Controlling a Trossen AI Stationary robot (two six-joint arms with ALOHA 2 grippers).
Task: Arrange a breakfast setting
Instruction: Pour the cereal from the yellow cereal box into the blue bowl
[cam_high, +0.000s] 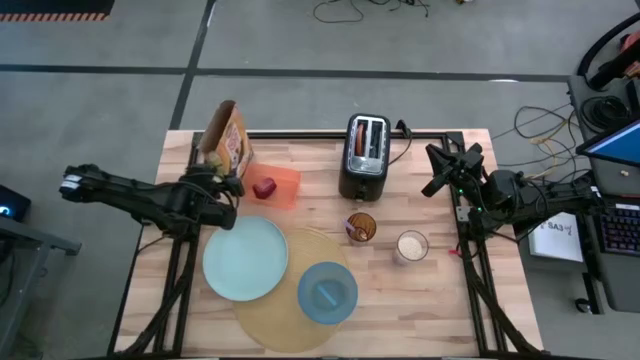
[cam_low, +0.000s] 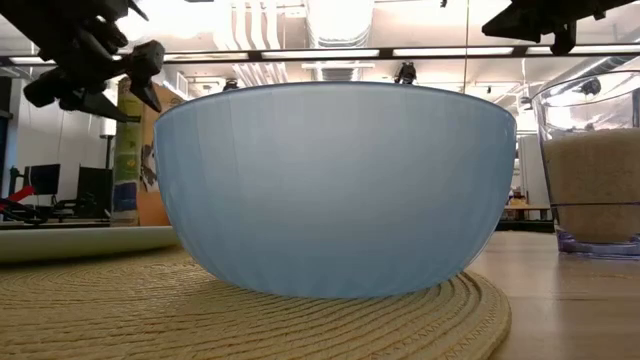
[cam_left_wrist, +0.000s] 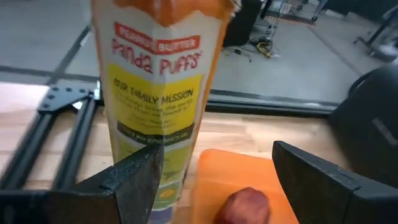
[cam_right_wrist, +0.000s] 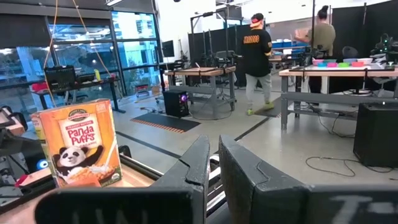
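Next, the left gripper moves to the green lower part (cam_high: 235, 171) (cam_left_wrist: 166, 190) of the orange cereal box and closes on it there.
The pale blue plate (cam_high: 245, 258) lies on the table with its rim over the round tan placemat (cam_high: 290, 318). The smaller blue bowl (cam_high: 327, 292) stands on the placemat and fills the low view (cam_low: 335, 190). The red apple (cam_high: 265, 188) lies on an orange square tray (cam_high: 283, 186). A glass of pale cereal (cam_high: 411, 245) stands right of the placemat. My left gripper (cam_high: 232, 185) is open and empty above the table, beside the apple (cam_left_wrist: 247, 206) and facing the orange cereal box (cam_left_wrist: 158, 93). My right gripper (cam_high: 438, 168) is slightly open and empty, raised at the table's right edge. I cannot make out the spoon, but I can make out something brown in the toaster.
The black toaster (cam_high: 364, 156) stands at the far middle with something brown in one slot. A small cup with dark contents (cam_high: 360, 227) stands in front of it. The cereal box (cam_high: 225, 140) stands upright at the far left. People stand in the room beyond (cam_right_wrist: 256, 56).
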